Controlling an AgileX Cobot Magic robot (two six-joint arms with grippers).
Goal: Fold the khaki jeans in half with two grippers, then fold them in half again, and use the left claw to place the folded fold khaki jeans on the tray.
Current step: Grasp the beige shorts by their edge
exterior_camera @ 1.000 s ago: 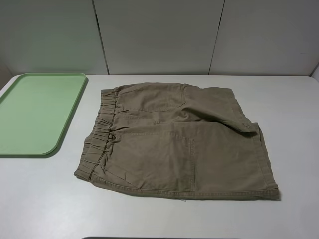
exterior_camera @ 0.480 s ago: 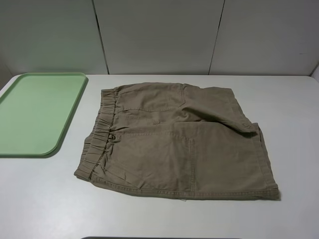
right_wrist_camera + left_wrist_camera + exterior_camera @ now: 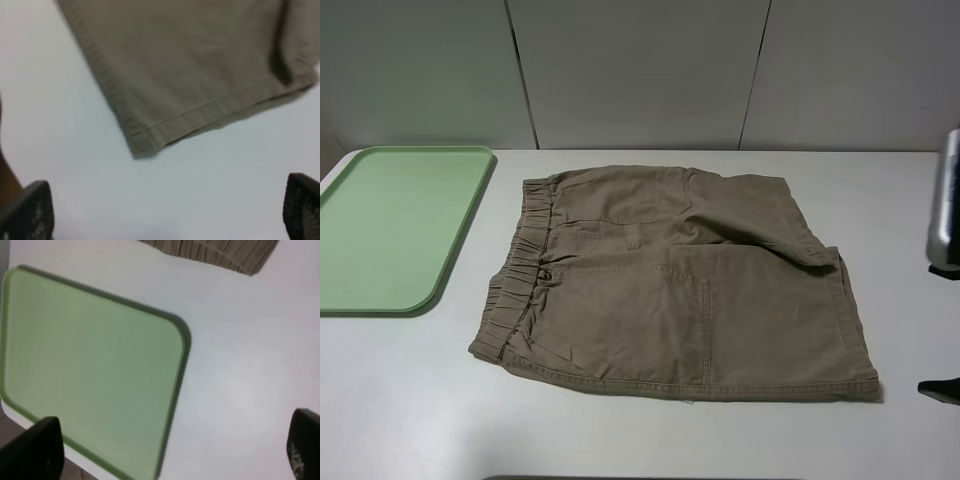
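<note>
The khaki shorts have the near corner of the waistband (image 3: 496, 353) (image 3: 253, 267) as the next place for my left gripper. It should go there and close.
The khaki shorts (image 3: 670, 290) lie spread flat on the white table, waistband to the left and leg hems to the right. The mint-green tray (image 3: 390, 230) lies empty at the far left. My right gripper (image 3: 942, 330) comes in at the right edge, just right of the shorts' near hem corner. In the right wrist view this gripper (image 3: 165, 210) is open above bare table, with the hem corner (image 3: 145, 142) ahead of it. My left gripper (image 3: 170, 450) is open over the tray's (image 3: 90, 370) near corner and out of the high view. A bit of the waistband (image 3: 220, 252) shows beyond.
The white table (image 3: 620, 440) runs all around the shorts, with a bare strip between tray and waistband. Grey wall panels (image 3: 640, 70) stand behind the table's far edge.
My right arm has come into the high view at the right edge; it was out of view before. The shorts and the tray have not moved.
</note>
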